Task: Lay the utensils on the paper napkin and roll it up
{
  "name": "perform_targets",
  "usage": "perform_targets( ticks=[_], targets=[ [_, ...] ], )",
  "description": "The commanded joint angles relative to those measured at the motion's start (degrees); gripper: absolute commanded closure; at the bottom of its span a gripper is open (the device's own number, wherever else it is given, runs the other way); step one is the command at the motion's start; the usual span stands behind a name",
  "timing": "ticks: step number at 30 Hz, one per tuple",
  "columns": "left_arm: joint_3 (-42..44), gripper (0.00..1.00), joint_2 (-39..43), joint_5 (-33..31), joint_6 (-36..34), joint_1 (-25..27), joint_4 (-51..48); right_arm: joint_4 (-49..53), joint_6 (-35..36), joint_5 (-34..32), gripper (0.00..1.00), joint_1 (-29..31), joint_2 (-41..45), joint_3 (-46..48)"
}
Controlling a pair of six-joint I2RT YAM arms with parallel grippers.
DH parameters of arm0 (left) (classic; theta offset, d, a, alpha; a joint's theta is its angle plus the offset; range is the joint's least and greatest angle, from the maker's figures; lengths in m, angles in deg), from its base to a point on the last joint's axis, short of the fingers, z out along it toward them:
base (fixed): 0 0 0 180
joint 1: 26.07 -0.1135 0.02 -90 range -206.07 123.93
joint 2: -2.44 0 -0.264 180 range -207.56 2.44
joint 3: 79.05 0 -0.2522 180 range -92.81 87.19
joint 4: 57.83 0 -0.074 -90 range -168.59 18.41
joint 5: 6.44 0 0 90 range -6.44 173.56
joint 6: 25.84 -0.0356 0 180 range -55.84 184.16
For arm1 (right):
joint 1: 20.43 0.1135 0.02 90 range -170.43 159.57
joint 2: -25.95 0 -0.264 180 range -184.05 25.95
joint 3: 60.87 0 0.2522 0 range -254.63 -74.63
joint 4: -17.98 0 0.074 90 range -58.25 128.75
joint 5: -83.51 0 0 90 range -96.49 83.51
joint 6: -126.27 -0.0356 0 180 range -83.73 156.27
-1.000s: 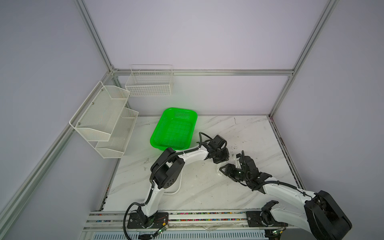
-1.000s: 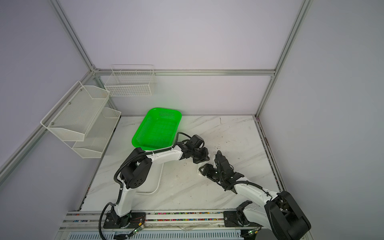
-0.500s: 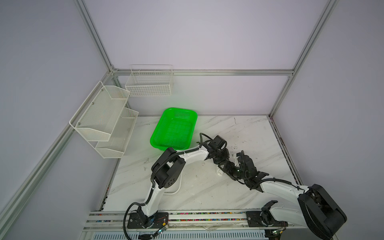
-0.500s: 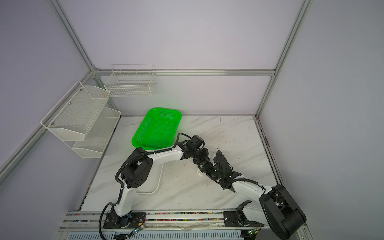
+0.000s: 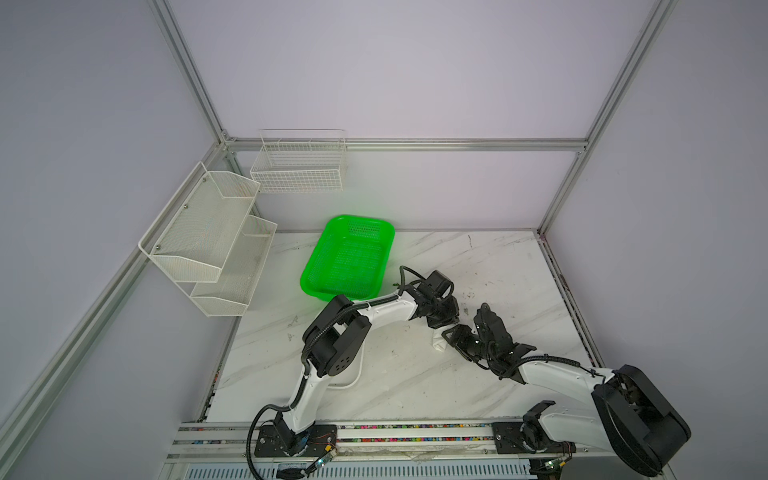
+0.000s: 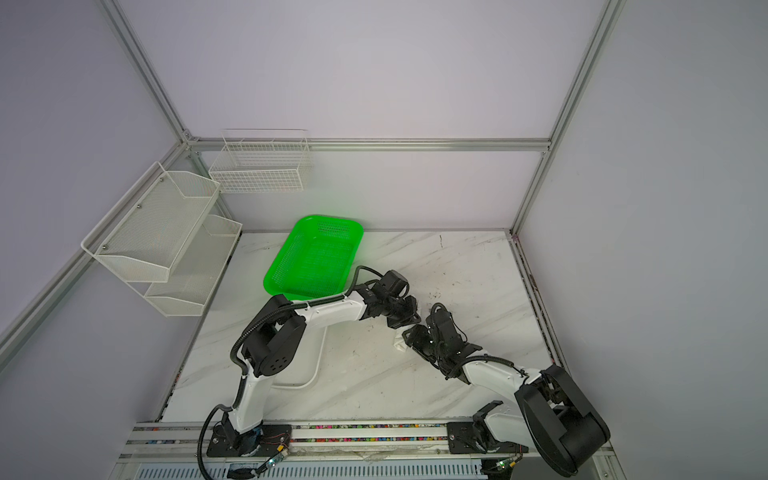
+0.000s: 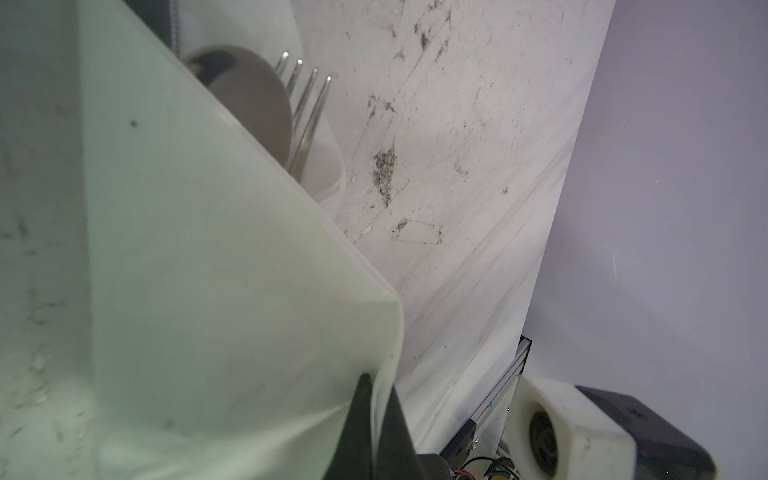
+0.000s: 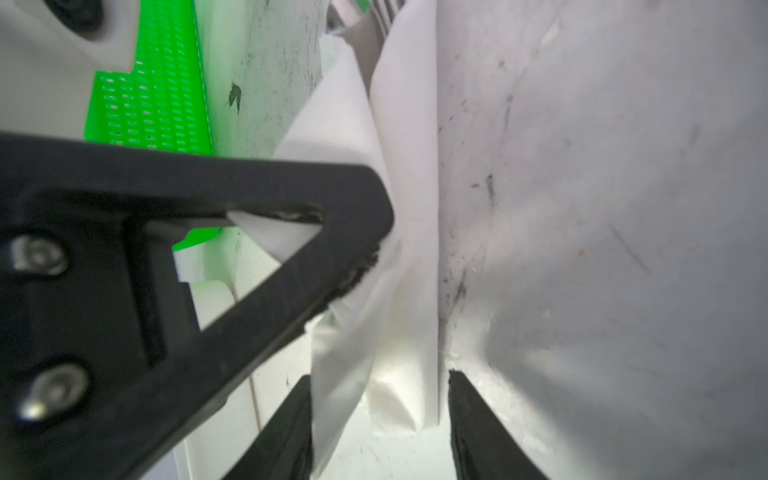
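The napkin's flap is bunched at my left gripper's finger and the napkin's near end is loose, so I should use my right gripper to pinch the napkin's folded edge (image 8: 425,340) and hold it still.
The paper napkin (image 7: 228,270) is folded over the utensils, and its end (image 5: 437,343) (image 6: 400,344) peeks out between the two grippers in both top views. A spoon bowl (image 7: 253,108) and fork tines (image 7: 309,99) stick out from under the fold; the knife's blade shows too. My left gripper (image 7: 376,395) (image 5: 444,325) is shut on the napkin's lifted edge. My right gripper (image 8: 378,428) (image 5: 449,336) stands open round the near end of the napkin (image 8: 399,311). One of its pads touches the paper and the other sits a sliver away. The left gripper's black finger (image 8: 291,249) presses the fold.
A green plastic basket (image 5: 349,257) stands behind the left arm. White mesh shelves (image 5: 208,232) hang on the left wall and a wire basket (image 5: 299,162) on the back wall. A white tray's rim (image 5: 353,380) shows under the left arm's elbow.
My right gripper has moved left up to the napkin and its jaws have narrowed round it. The left gripper has kept its hold on the napkin.
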State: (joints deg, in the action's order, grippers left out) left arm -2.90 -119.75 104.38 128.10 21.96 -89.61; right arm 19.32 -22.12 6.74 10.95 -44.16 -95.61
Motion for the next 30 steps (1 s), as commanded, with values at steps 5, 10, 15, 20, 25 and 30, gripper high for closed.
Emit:
perform_targets(
  ticks=[5,10,15,20,25,30],
  targets=[
    [-3.45,1.00,0.17,1.74,0.74,-0.07,2.10,1.64,-0.90,-0.20,0.60,-0.25,3.28,2.22],
    [-3.26,1.00,-0.06,2.25,1.31,-0.07,2.79,-3.74,-1.87,3.20,0.50,-0.25,3.99,1.64],
    [-3.08,1.00,-0.07,2.73,1.71,-0.04,3.39,-6.29,-2.47,4.19,0.39,-0.25,1.91,0.70],
    [-3.00,1.00,-0.16,3.04,1.98,-0.04,3.76,2.13,-1.70,-1.95,0.33,-0.26,-2.04,-2.69],
    [-2.73,1.00,-0.10,3.11,2.22,-0.06,4.13,1.99,-1.49,-3.06,0.31,-0.26,-3.89,-2.50],
    [-2.82,1.00,-0.23,3.35,2.50,-0.04,4.52,2.05,-0.26,-3.82,0.33,-0.24,-4.74,-0.82]
  ],
)
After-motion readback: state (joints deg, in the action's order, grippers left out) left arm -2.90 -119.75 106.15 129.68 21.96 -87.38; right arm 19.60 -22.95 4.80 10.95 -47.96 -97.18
